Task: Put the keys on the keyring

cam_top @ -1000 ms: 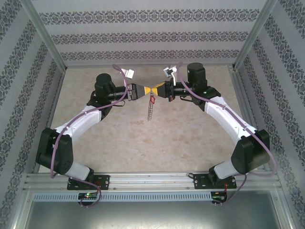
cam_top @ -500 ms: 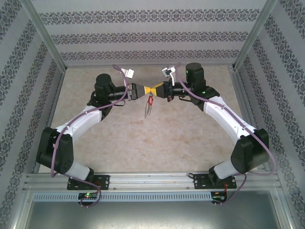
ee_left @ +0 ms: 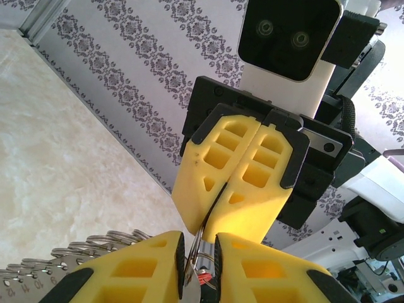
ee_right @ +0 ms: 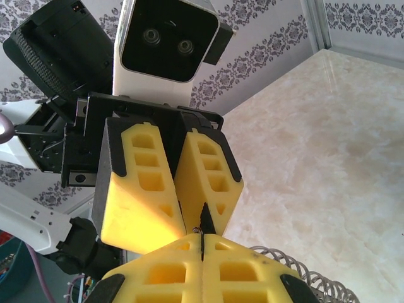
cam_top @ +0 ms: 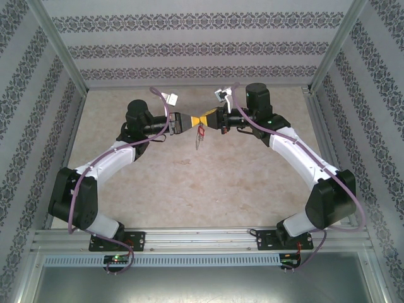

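Note:
Next, my right gripper opens, backs away and takes the ring deeper (ee_left: 207, 257) between its fingers, because it pinches the wire ring only at its very fingertips.
High over the back of the table, my left gripper (cam_top: 195, 120) and right gripper (cam_top: 206, 119) meet tip to tip. The grey keyring (cam_top: 199, 140) hangs tilted beneath them, its row of small rings (ee_left: 95, 243) showing beside my left fingers. My left gripper (ee_left: 200, 243) stands with its jaws narrowly apart, pressed on the keys: a silver key (ee_left: 191, 285) with a red tag (ee_left: 203, 278) and a wire ring between the pads. My right gripper (ee_right: 202, 243) is shut on a thin wire ring of the keyring, whose coils (ee_right: 297, 265) show to its right.
The beige marbled table (cam_top: 202, 189) lies well below both grippers. Patterned walls and an aluminium frame (cam_top: 60, 57) close in the back and sides. Both arm bases (cam_top: 117, 240) sit at the near edge.
The left jaws have narrowed on the key and ring. The hanging keyring has swung up and looks shorter below the fingertips. Both arms have barely shifted.

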You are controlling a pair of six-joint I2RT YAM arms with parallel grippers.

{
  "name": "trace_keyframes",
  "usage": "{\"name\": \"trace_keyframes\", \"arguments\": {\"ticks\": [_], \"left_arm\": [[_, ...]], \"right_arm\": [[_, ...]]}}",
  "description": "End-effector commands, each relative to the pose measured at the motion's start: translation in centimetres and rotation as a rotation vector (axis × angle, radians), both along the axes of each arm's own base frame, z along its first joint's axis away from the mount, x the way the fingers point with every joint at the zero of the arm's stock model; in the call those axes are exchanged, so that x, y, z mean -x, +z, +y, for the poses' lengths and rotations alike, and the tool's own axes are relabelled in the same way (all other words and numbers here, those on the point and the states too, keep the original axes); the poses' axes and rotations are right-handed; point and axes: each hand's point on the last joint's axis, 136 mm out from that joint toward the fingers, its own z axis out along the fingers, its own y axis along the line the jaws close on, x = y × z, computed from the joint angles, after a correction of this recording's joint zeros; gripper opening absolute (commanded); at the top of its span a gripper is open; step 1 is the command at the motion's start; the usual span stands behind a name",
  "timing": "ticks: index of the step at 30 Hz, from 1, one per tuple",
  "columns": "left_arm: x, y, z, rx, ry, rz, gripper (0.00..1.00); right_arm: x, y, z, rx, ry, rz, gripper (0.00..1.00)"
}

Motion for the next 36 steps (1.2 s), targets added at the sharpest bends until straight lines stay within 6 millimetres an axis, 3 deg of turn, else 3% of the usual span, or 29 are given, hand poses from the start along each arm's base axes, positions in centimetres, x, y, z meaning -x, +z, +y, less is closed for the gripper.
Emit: {"name": "trace_keyframes", "arguments": {"ticks": [1,4,8,10,12,15,23,29,36], "left_arm": [[0.4,0.9,0.0,0.021,-0.017,-0.040,0.22],[0.3,0.9,0.0,0.026,-0.015,-0.045,0.17],[0.2,1.4,-0.1,0.047,-0.014,-0.063,0.00],[0.1,1.8,0.0,0.067,-0.008,-0.075,0.00],[0.1,2.3,0.1,0.086,0.002,-0.092,0.00],[0.0,2.4,0.1,0.090,0.008,-0.092,0.00],[-0.2,2.7,0.0,0.107,0.000,-0.086,0.00],[-0.2,3.2,0.0,0.121,-0.006,-0.084,0.00],[-0.1,3.4,0.0,0.126,-0.012,-0.082,0.00]], "right_arm": [[-0.2,1.6,0.1,-0.018,0.008,-0.059,0.00],[0.0,1.7,0.2,-0.023,0.022,-0.057,0.00],[0.3,1.7,0.4,-0.025,0.034,-0.052,0.00],[0.3,1.7,0.3,-0.024,0.021,-0.057,0.00],[0.0,1.9,-0.4,-0.023,-0.014,-0.060,0.19],[-0.4,2.2,-1.8,-0.022,-0.080,-0.071,0.36],[0.2,1.4,-4.5,-0.024,-0.198,-0.094,0.41],[1.5,-0.1,-3.3,-0.025,-0.128,-0.065,0.51],[3.0,-0.8,-0.7,-0.018,-0.023,-0.062,0.54]]}}
